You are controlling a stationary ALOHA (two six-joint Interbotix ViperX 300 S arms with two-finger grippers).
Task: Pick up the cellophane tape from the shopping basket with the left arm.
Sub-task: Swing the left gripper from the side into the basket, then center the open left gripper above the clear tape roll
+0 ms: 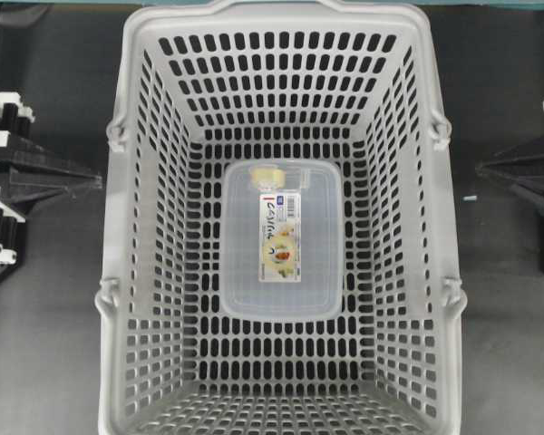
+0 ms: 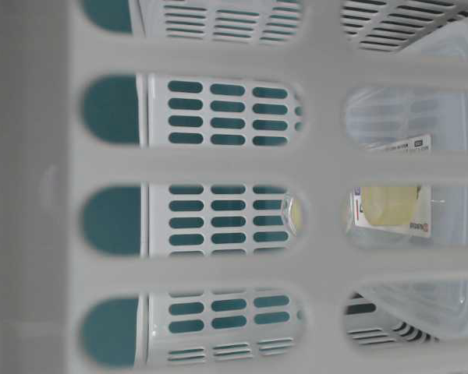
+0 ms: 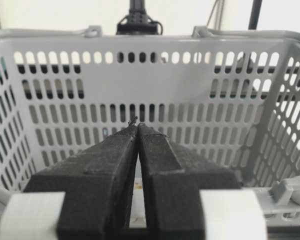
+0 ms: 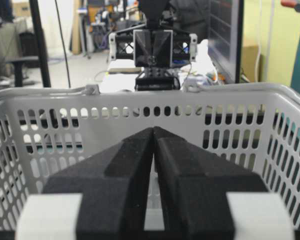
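The cellophane tape is the pale-yellow ring on the printed label of the clear plastic box. My left gripper should close around the outer edge of the cellophane tape (image 1: 282,251).
The light-grey slotted shopping basket (image 1: 111,237) fills the middle of the overhead view. On its floor lies a clear lidded plastic box (image 1: 319,245) with a printed label. A small pale-yellow roll in clear wrap, the cellophane tape (image 1: 270,174), lies at the box's far end; I cannot tell whether it is on the box or inside it. My left gripper (image 1: 96,181) is shut and empty outside the basket's left wall, pointing at it (image 3: 138,125). My right gripper (image 1: 482,169) is shut and empty outside the right wall (image 4: 153,129).
The basket's high walls (image 3: 155,92) stand between both grippers and the box. Handle lugs (image 1: 116,134) jut from the rim on both sides. The table-level view looks through the basket's slots (image 2: 218,164) at the box (image 2: 398,117). Dark table (image 1: 45,317) lies around the basket.
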